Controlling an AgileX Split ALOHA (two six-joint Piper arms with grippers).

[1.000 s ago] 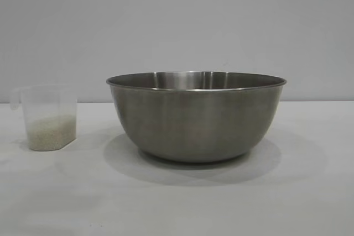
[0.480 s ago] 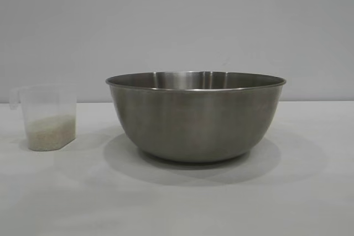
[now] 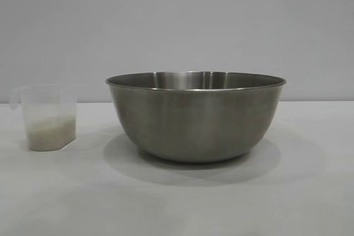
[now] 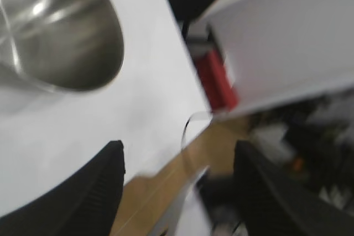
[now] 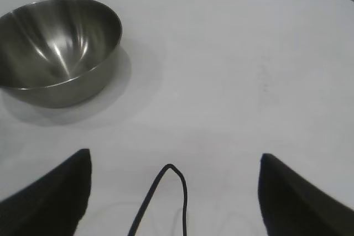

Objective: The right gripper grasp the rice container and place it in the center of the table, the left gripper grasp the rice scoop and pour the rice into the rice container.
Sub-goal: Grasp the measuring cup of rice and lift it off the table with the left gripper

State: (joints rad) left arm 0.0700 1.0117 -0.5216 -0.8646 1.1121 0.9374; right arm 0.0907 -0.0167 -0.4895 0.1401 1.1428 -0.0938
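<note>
My left gripper is going to grab the rice scoop by the handle's bent outer end (image 3: 14, 99), on the side away from the rice container.
The rice container (image 3: 196, 120), a wide steel bowl, stands upright in the middle of the white table (image 3: 310, 203). The rice scoop (image 3: 48, 106), a translucent cup with its handle at its left rim, stands to the bowl's left with rice (image 3: 51, 134) in its bottom. Neither gripper shows in the exterior view. My left gripper (image 4: 178, 146) is open and empty over the table's edge, away from the bowl (image 4: 55, 31); a thin curved dark cable (image 4: 187, 130) lies between its fingers. My right gripper (image 5: 174, 156) is open and empty above bare table, well away from the bowl (image 5: 58, 48).
A black cable (image 5: 166, 192) loops between the right fingers. Past the table edge in the left wrist view are a wooden floor (image 4: 166, 186), a red object (image 4: 218, 81) and dark clutter. A grey wall (image 3: 177, 20) stands behind the table.
</note>
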